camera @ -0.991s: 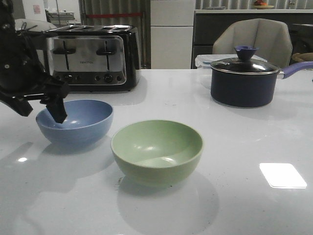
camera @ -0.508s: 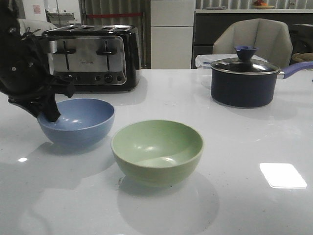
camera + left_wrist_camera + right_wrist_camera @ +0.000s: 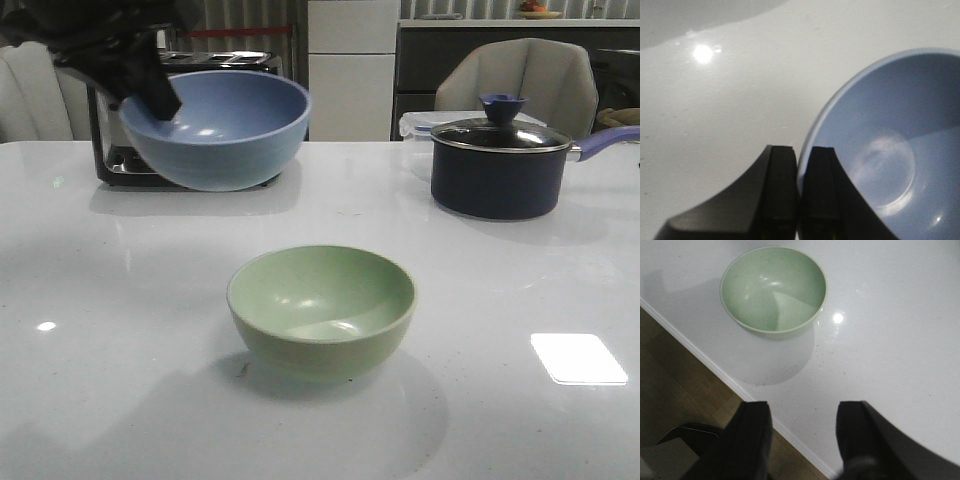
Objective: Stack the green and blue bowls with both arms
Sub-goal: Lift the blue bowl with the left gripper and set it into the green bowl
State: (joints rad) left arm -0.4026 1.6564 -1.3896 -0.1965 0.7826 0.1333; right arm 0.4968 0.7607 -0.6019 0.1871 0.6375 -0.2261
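Note:
Next, my left gripper lets go of the blue bowl inside the pale green bowl (image 3: 323, 283) at the front of the table.
My left gripper (image 3: 160, 100) is shut on the rim of the dusty blue bowl (image 3: 225, 125) and holds it in the air at the back left, well above the table. In the left wrist view the left gripper (image 3: 799, 160) pinches the rim of the blue bowl (image 3: 890, 150), one finger inside, one outside. The pale green bowl (image 3: 322, 308) sits upright on the white table, front centre, and shows in the right wrist view (image 3: 774, 290). My right gripper (image 3: 802, 415) is open and empty above the table's front edge, apart from the green bowl; it is not in the front view.
A black-and-chrome toaster (image 3: 130, 155) stands at the back left, partly behind the lifted bowl. A dark lidded saucepan (image 3: 497, 165) with a blue handle stands at the back right. The table's front edge (image 3: 715, 367) runs near the right gripper.
My left gripper has lifted the blue bowl off the table and carried it up and to the right. The green bowl has not moved.

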